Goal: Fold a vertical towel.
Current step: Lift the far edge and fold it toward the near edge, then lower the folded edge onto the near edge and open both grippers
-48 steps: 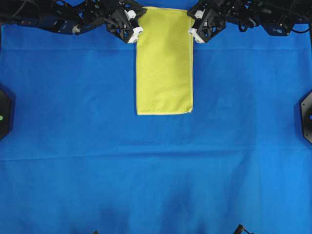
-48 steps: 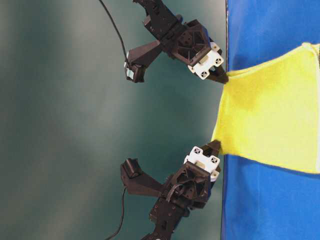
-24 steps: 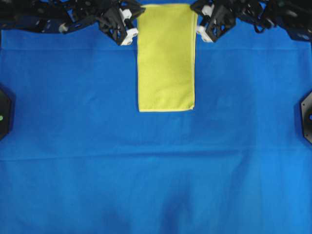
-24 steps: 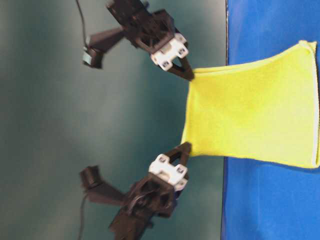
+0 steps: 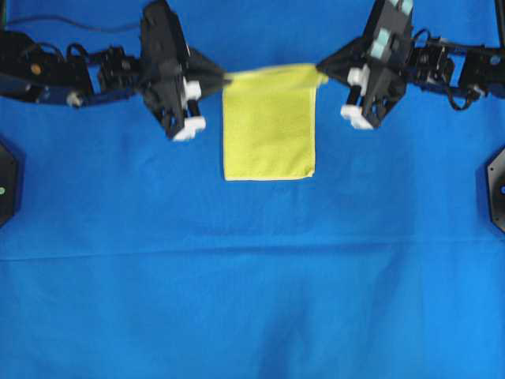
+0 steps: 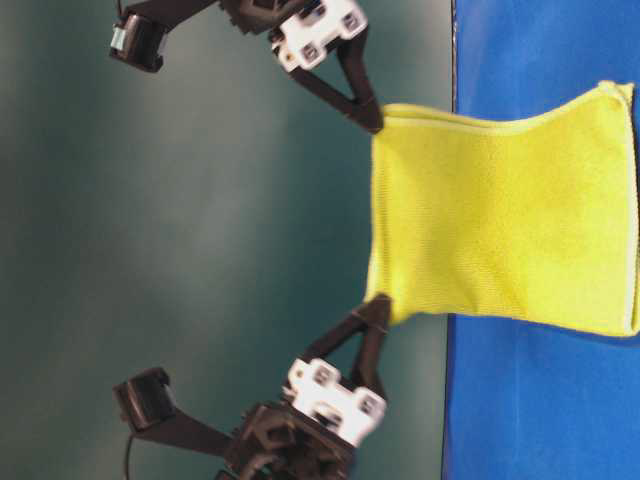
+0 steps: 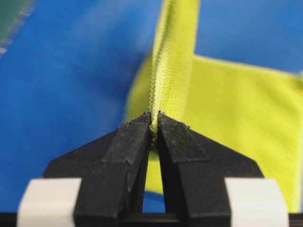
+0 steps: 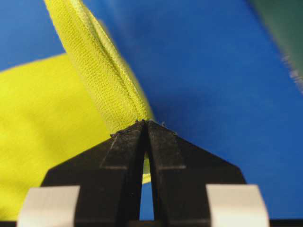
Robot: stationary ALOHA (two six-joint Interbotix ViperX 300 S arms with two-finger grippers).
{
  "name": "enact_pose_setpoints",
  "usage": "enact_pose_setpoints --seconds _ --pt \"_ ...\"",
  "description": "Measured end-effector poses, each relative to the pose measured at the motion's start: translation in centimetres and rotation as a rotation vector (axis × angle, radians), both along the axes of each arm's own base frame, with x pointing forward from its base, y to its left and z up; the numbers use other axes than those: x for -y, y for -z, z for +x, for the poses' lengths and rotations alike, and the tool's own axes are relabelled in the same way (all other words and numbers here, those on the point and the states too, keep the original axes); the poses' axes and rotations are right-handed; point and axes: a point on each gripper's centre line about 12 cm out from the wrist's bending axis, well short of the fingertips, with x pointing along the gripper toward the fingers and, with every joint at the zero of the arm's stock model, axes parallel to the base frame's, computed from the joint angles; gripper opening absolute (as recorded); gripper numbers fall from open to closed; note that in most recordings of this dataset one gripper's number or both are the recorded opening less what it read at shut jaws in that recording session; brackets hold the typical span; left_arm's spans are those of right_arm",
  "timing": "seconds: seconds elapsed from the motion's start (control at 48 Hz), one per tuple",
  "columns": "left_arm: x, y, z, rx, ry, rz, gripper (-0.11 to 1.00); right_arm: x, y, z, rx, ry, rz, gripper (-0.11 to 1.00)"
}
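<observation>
Next, my left gripper lets go of the yellow towel's raised corner on top of the towel's matching near corner (image 5: pixel 229 171).
The yellow towel (image 5: pixel 268 130) is lifted by its far edge and hangs down to the blue cloth; its near edge lies at the middle back of the table. My left gripper (image 5: pixel 225 78) is shut on the towel's far left corner (image 7: pixel 155 124). My right gripper (image 5: pixel 320 76) is shut on the far right corner (image 8: pixel 144 122). In the table-level view the towel (image 6: pixel 500 230) stretches taut between both grippers, raised off the surface, with its other end still resting on the cloth. Both wrist views show the hem pinched between closed black fingertips.
The large blue cloth (image 5: pixel 252 276) covers the whole table. Black fixtures sit at the left edge (image 5: pixel 6 183) and right edge (image 5: pixel 497 189). Both arms reach in from the back corners.
Both grippers have risen and carried the towel's far edge toward the near side. The lying part of the towel looks shorter in the overhead view, and the raised part is longer.
</observation>
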Motion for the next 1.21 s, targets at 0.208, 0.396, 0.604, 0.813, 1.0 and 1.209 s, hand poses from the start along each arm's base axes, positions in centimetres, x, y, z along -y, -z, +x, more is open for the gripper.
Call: enact_pose_setpoints --seconds 0.208,0.396,0.604,0.813,1.0,1.209 --pt "2.8 3.0 0.2 -0.077 0.073 -0.025 0.06 -2.5 2.3 0.6 -0.053 -0.049 0.059 0.03" --pt "5.3 5.3 0.9 -0.135 0.141 -0.036 0.06 -4.3 4.6 1.2 -0.11 -0.087 0.101 0.03" --pt "6.6 6.5 1.1 -0.167 0.178 -0.04 0.06 -5.6 5.9 1.9 -0.115 -0.113 0.119 0.03" --pt "6.9 6.5 1.2 -0.172 0.186 -0.041 0.06 -6.5 6.7 2.2 -0.132 -0.128 0.135 0.03" --pt "6.9 6.3 1.6 -0.163 0.187 -0.039 0.22 -6.5 6.8 2.1 -0.134 -0.119 0.145 0.03" --pt "7.3 6.3 1.7 -0.163 0.196 -0.038 0.6 -7.4 6.8 2.3 -0.134 -0.146 0.144 0.38"
